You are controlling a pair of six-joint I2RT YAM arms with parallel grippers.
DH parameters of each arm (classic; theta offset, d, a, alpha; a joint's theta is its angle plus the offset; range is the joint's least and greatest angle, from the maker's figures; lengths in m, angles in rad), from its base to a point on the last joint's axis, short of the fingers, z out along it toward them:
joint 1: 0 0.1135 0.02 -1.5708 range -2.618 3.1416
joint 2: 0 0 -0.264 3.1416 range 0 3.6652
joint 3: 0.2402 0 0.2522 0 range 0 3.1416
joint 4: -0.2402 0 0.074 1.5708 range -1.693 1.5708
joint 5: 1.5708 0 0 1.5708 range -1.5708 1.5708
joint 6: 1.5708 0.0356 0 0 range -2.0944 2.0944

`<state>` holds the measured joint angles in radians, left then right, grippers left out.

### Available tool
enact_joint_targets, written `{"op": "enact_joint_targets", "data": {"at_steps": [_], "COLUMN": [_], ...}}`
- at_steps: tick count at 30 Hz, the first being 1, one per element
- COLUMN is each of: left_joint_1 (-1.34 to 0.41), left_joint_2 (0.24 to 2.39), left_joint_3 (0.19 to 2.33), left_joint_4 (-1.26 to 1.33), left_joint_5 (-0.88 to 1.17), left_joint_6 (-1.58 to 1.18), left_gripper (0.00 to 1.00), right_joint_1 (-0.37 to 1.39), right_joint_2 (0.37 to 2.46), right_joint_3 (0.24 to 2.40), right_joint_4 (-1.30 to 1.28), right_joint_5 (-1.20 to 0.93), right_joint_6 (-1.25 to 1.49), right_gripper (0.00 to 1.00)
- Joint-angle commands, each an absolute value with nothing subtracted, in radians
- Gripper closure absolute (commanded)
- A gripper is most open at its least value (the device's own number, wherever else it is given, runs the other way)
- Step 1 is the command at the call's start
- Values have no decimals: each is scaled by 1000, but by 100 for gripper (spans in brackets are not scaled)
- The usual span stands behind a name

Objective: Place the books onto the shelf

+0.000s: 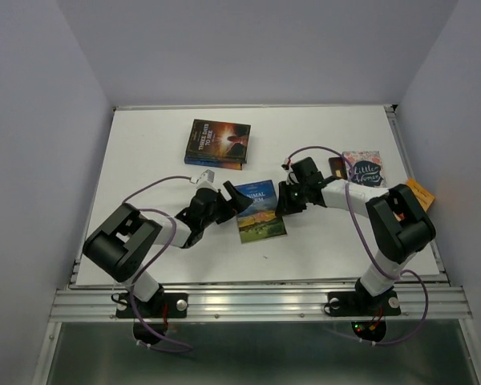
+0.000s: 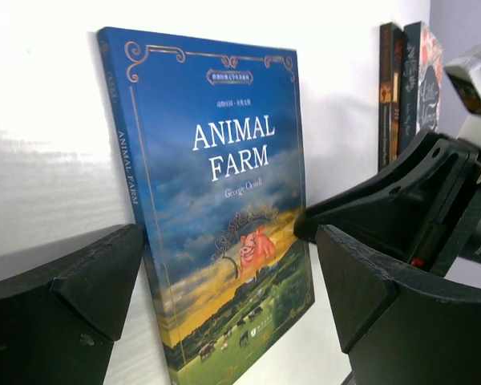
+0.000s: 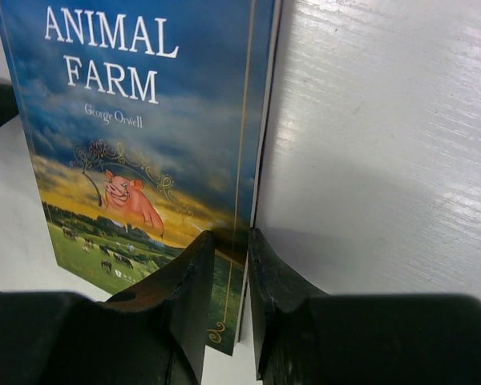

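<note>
The robot's right gripper nips the blue book's edge low down, so it should open and grip nearer the book's top (image 1: 273, 186) while the left gripper braces the book's spine.
One of the books, a blue "Animal Farm" paperback (image 1: 260, 210) (image 2: 224, 184) (image 3: 144, 120), lies in the middle of the white table (image 1: 144, 168). My right gripper (image 1: 285, 202) (image 3: 232, 241) pinches its right edge, one finger on the cover and the other under the edge. At the book's left edge my left gripper (image 1: 237, 202) (image 2: 228, 249) stands wide open, with the book's near end between its fingers, apart from both. More books lie in a dark stack (image 1: 217, 142) at the back. The "Little Women" book (image 1: 362, 168) (image 2: 429, 80) is at the right. No shelf is in view.
A dark book (image 1: 337, 166) lies against the Little Women book. An orange item (image 1: 421, 192) sits at the table's right rim. Grey walls close in the back and both sides. In the left wrist view the right arm's fingers (image 2: 385, 192) come in from the right.
</note>
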<state>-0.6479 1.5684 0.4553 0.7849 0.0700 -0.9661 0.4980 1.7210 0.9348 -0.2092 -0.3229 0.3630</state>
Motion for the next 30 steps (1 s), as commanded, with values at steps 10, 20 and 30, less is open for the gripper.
{"op": "enact_joint_targets", "data": {"at_steps": [10,20,30], "left_joint_1": [-719,-724,-741], "left_joint_2": [1605,1684,1764], "left_joint_3": [589,620,719], "left_joint_4": [1255,1000,629], "left_joint_5": [601,722,635], "left_joint_6": [-1098,-1034,-830], "left_gripper": [1,1,4], "right_joint_1": [522,463,413], "right_joint_2": [1773,1703,1643], "right_joint_3": [861,831,805], "right_joint_4": [-156,-103,-95], "right_joint_5": [-580,-546,-538], "right_joint_6": [426,471,482], "right_gripper": [82,80,78]}}
